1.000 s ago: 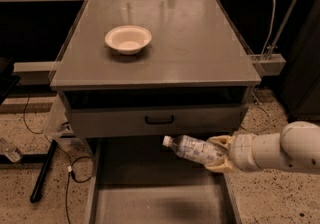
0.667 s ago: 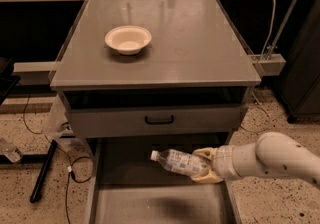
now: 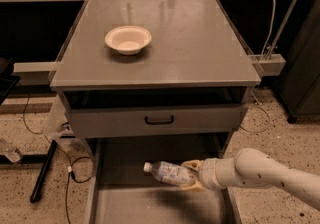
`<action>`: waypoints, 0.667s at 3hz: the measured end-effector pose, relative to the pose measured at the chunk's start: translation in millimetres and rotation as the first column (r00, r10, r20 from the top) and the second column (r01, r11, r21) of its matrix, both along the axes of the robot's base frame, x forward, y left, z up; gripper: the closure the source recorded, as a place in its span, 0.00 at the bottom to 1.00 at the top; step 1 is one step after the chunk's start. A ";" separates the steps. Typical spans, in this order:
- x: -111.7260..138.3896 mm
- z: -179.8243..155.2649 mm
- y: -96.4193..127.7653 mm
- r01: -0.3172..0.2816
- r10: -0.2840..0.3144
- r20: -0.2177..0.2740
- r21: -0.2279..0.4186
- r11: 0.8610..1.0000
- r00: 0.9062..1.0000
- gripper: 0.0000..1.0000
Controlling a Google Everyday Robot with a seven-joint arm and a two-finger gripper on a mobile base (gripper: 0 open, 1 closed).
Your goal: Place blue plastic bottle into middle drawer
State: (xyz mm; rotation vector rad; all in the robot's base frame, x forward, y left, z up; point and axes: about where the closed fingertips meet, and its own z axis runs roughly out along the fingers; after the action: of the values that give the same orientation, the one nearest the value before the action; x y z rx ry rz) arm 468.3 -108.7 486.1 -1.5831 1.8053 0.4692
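Next, my gripper releases the blue plastic bottle on the bare bottom near the centre of the middle drawer (image 3: 172, 181).
The blue plastic bottle (image 3: 167, 173) lies level, white cap to the left, held by its base in my gripper (image 3: 194, 175), which is shut on it. My white arm (image 3: 265, 174) reaches in from the lower right. The bottle hangs over the open middle drawer (image 3: 125, 205), a wide grey metal drawer with a bare floor, pulled out below the cabinet. A dark shadow of the bottle falls on the drawer floor beneath it.
A cream round bowl (image 3: 128, 39) sits on the grey cabinet top (image 3: 200, 43). A closed drawer front with a black handle (image 3: 159, 119) is above the open drawer. Cables and a black leg lie on the speckled floor at the left (image 3: 42, 170).
My gripper has carried the bottle left and lower, from beside the drawer front's right end to over the middle of the open drawer.
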 end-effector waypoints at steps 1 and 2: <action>11.2 -41.9 -0.6 0.023 -0.023 0.002 0.006 1.000 1.000 1.00; 15.8 -79.6 1.7 0.045 -0.045 -0.005 0.008 0.999 0.999 1.00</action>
State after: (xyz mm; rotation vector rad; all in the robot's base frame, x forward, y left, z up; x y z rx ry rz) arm 484.1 -106.9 406.5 -1.5339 1.8362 0.4592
